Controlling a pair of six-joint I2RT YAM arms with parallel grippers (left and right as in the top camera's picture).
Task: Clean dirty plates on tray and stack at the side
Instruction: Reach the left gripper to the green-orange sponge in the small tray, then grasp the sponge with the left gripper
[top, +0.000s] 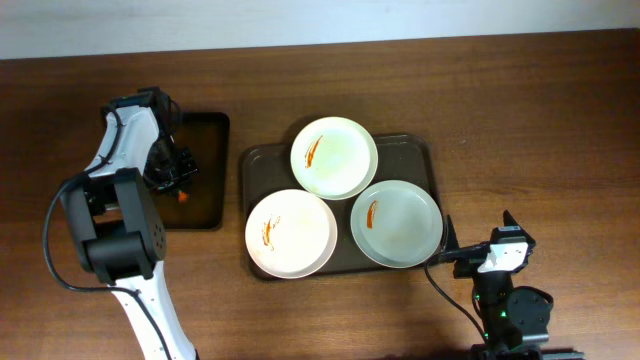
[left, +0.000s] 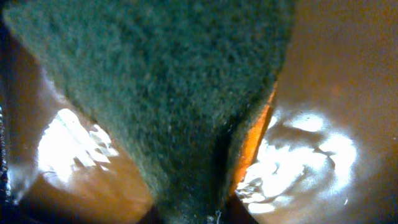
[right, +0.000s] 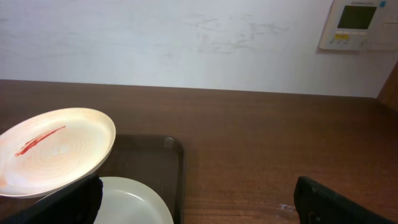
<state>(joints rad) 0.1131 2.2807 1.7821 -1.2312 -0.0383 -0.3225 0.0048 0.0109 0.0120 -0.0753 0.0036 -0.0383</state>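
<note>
The loose end of the sponge tips up toward the left gripper's wrist, so the robot should open that gripper, lay the sponge flat and pinch it squarely across its middle (left: 183, 146) before lifting it.
Three dirty plates lie on the dark tray (top: 262, 170): a cream one (top: 334, 157) at the back, a cream one (top: 290, 233) at the front left and a grey-green one (top: 396, 223) at the front right. Each has an orange-red smear. My left gripper (top: 172, 178) is over the small black tray (top: 210, 140) and seems shut on a green-and-orange sponge (left: 161, 93) that fills its wrist view. My right gripper (top: 468, 252) is open and empty just right of the grey-green plate (right: 130, 202). The back cream plate (right: 56, 149) and the tray's corner (right: 155, 155) show in the right wrist view.
The small black tray stands left of the large tray, with a narrow strip of wood between them. Bare brown table (top: 540, 120) lies right of the large tray and behind it. A white wall (right: 186, 43) with a control panel (right: 357, 22) rises beyond the far table edge.
</note>
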